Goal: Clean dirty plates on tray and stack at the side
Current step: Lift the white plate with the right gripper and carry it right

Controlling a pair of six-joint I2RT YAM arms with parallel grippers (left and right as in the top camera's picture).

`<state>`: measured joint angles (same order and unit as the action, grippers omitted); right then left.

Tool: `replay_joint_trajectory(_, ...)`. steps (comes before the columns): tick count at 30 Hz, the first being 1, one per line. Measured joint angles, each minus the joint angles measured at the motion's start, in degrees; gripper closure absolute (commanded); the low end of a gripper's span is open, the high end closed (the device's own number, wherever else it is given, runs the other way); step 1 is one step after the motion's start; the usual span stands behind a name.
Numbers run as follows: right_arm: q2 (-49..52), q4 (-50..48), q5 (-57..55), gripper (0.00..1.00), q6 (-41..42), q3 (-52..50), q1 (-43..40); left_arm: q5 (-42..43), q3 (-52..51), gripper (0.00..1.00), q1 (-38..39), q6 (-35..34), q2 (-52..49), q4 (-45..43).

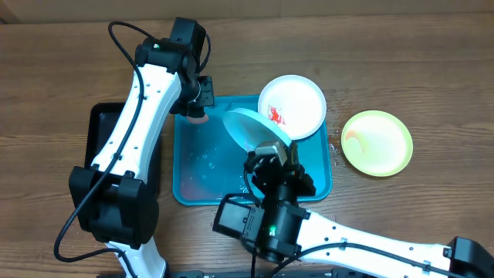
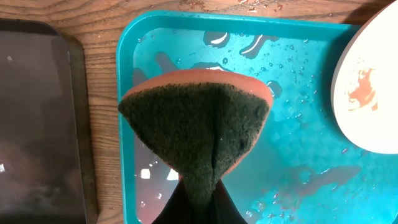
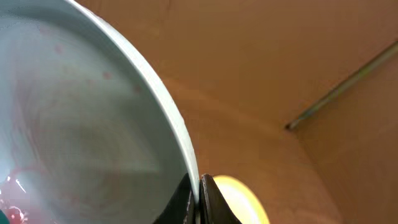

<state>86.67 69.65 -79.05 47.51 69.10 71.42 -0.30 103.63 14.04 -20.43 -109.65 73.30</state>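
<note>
I need to release the tilted white plate with my right gripper so that it sits on top of the yellow-green plate (image 1: 377,143) (image 3: 239,204) next to the turquoise tray. The white plate is still above the turquoise tray.
My right gripper (image 1: 272,147) is shut on the rim of a white plate (image 1: 248,127), holding it tilted above the turquoise tray (image 1: 193,174); the plate fills the right wrist view (image 3: 81,118) with faint pink traces. A second white plate (image 1: 297,102) with a red sauce smear rests on the tray's far right corner, and also shows in the left wrist view (image 2: 367,87). The yellow-green plate (image 1: 377,143) lies on the table right of the tray, seen too in the right wrist view (image 3: 239,196). My left gripper (image 1: 197,114) is shut on a sponge (image 2: 196,127) over the tray's far left.
A narrow black tray (image 1: 104,127) lies left of the turquoise tray, under my left arm, and shows in the left wrist view (image 2: 37,118). Water drops and pinkish wet patches cover the turquoise tray floor (image 2: 298,143). The wooden table extends to the right.
</note>
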Motion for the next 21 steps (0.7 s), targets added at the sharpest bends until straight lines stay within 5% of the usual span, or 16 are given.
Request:
replay_joint_trajectory(14,0.0,0.09,-5.51,0.96,0.02,0.0,0.63,0.0,0.0,0.96,0.0,0.0,0.0,0.0)
replay_joint_trajectory(21,0.0,0.48,3.17,0.96,1.97,0.0,-1.4,0.0,0.0,0.96,0.0,0.0,0.0,-0.02)
